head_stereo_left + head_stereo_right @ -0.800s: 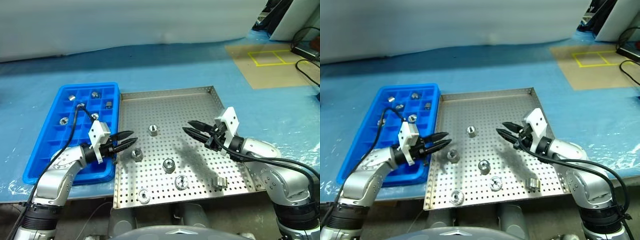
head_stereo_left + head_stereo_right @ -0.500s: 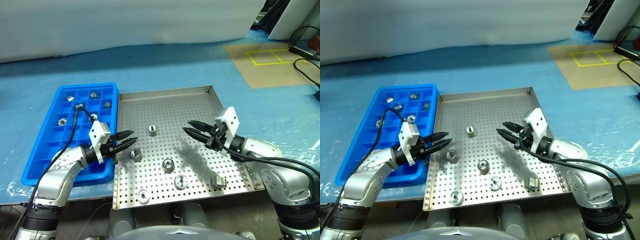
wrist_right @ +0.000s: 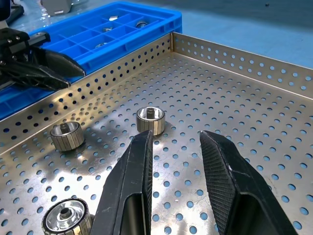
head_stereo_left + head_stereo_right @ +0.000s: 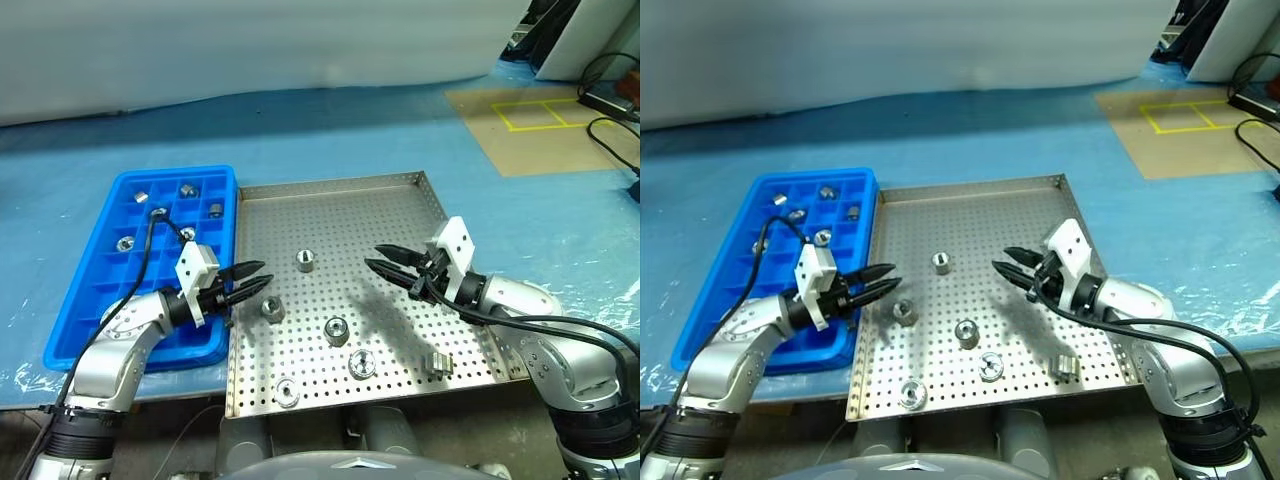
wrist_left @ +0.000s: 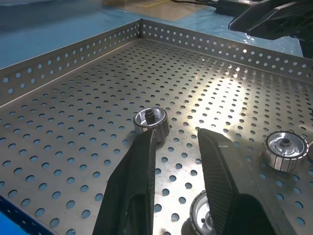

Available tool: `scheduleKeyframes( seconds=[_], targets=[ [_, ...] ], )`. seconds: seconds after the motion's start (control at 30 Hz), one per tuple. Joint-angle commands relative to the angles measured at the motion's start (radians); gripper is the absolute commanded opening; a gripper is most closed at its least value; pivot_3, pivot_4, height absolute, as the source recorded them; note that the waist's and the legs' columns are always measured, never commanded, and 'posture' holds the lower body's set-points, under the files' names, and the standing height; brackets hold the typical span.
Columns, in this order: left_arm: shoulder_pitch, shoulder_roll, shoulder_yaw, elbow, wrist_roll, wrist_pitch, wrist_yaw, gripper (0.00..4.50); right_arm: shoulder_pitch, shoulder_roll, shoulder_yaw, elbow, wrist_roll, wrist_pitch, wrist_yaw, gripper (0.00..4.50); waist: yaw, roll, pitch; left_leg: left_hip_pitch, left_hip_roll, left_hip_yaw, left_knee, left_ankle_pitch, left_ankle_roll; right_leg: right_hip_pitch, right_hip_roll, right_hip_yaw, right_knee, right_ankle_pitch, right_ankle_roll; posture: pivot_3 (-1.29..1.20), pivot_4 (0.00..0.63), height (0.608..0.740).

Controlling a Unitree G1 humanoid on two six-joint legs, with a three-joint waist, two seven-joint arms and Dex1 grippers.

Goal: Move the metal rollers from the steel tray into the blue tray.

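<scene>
Next, my left gripper grips the sides of the farthest metal roller [image 4: 305, 261] [image 5: 152, 123], the one nearest to the far edge of the steel tray.
Several metal rollers lie scattered on the steel tray [image 4: 340, 215], among them one [image 4: 306, 260] near the middle and one [image 4: 272, 308] toward its left side. My left gripper [image 4: 263, 275] hovers over the tray's left rim, open and empty, just above that left roller [image 5: 203, 220]. My right gripper [image 4: 373, 256] hangs open and empty over the tray's middle, pointing at the central roller [image 3: 150, 119]. The blue tray [image 4: 75, 315] lies left of the steel tray and holds several rollers in its far compartments, such as one [image 4: 187, 188].
Both trays rest on a blue sheet [image 4: 300, 130] spread over the surface. More rollers sit near the steel tray's front edge [image 4: 287, 391] and at its front right [image 4: 438, 364]. A brown board with yellow tape [image 4: 540, 125] lies at the far right.
</scene>
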Motion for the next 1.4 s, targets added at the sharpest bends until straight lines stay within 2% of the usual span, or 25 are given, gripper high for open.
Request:
scheduleKeyframes(
  seconds=[0.03, 0.23, 0.33, 0.37, 0.43, 0.67, 1.03, 1.4],
  targets=[
    [-0.114, -0.004, -0.055, 0.052, 0.019, 0.001, -0.046, 1.42, -0.026, 0.011, 0.011, -0.028, -0.012, -0.023, -0.015, 1.49, 0.002, 0.0, 0.0, 0.0, 0.0, 0.0, 0.0, 0.0, 0.0, 0.0, 0.0, 0.0, 0.0, 0.0, 0.0, -0.18, 0.15, 0.74],
    [-0.443, -0.048, -0.173, 0.26, 0.077, 0.07, -0.115, 1.42, -0.031, 0.02, 0.015, -0.025, -0.021, -0.027, -0.031, 1.49, 0.011, 0.0, 0.0, 0.0, 0.0, 0.0, 0.003, 0.001, -0.001, 0.002, -0.001, 0.0, 0.001, 0.004, -0.005, -0.21, 0.15, 0.74],
    [-0.548, -0.045, -0.208, 0.378, 0.114, 0.041, -0.196, 1.42, -0.024, 0.026, 0.014, -0.034, -0.03, -0.029, -0.049, 1.49, 0.006, 0.001, -0.001, -0.001, -0.001, 0.0, 0.002, 0.002, -0.002, 0.001, 0.0, 0.0, 0.001, 0.005, -0.007, -0.23, 0.15, 0.74],
    [-0.572, -0.039, -0.217, 0.406, 0.122, 0.028, -0.229, 1.79, -0.019, 0.029, 0.012, -0.04, -0.031, -0.029, -0.056, 1.45, 0.001, 0.001, -0.001, -0.001, -0.001, 0.0, 0.002, 0.002, -0.003, 0.001, 0.0, 0.001, 0.0, 0.005, -0.007, -0.24, 0.15, 0.74],
    [-0.62, -0.03, -0.232, 0.463, 0.135, 0.014, -0.289, 2.22, -0.008, 0.037, 0.007, -0.05, -0.035, -0.027, -0.075, 1.45, -0.005, 0.001, -0.001, -0.003, -0.001, 0.001, 0.001, 0.002, -0.003, 0.001, 0.0, 0.002, 0.0, 0.005, -0.008, -0.26, 0.15, 0.74],
    [-0.72, -0.005, -0.295, 0.568, 0.219, -0.072, -0.443, 4.48, 0.023, 0.051, 0.0, -0.081, -0.036, -0.023, -0.113, 1.45, -0.001, 0.001, -0.001, -0.002, -0.001, 0.0, 0.002, 0.002, -0.002, 0.001, 0.0, 0.002, 0.0, 0.005, -0.008, -0.29, 0.15, 0.74],
    [-0.809, -0.127, -0.335, 0.807, 0.334, -0.147, -0.438, 4.48, 0.053, 0.046, -0.012, -0.12, -0.037, -0.014, -0.15, 1.45, -0.002, 0.001, -0.001, -0.004, -0.002, 0.0, 0.002, 0.002, -0.002, 0.003, -0.001, 0.002, -0.001, 0.005, -0.007, -0.32, 0.15, 0.74],
    [-0.842, -0.171, -0.335, 0.945, 0.398, -0.172, -0.41, 4.48, 0.07, 0.029, -0.033, -0.134, -0.046, -0.019, -0.164, 1.45, -0.001, 0.001, -0.001, -0.004, -0.002, 0.0, 0.002, 0.001, -0.002, 0.003, -0.001, 0.002, -0.002, 0.005, -0.007, -0.34, 0.15, 0.74]
  ],
)
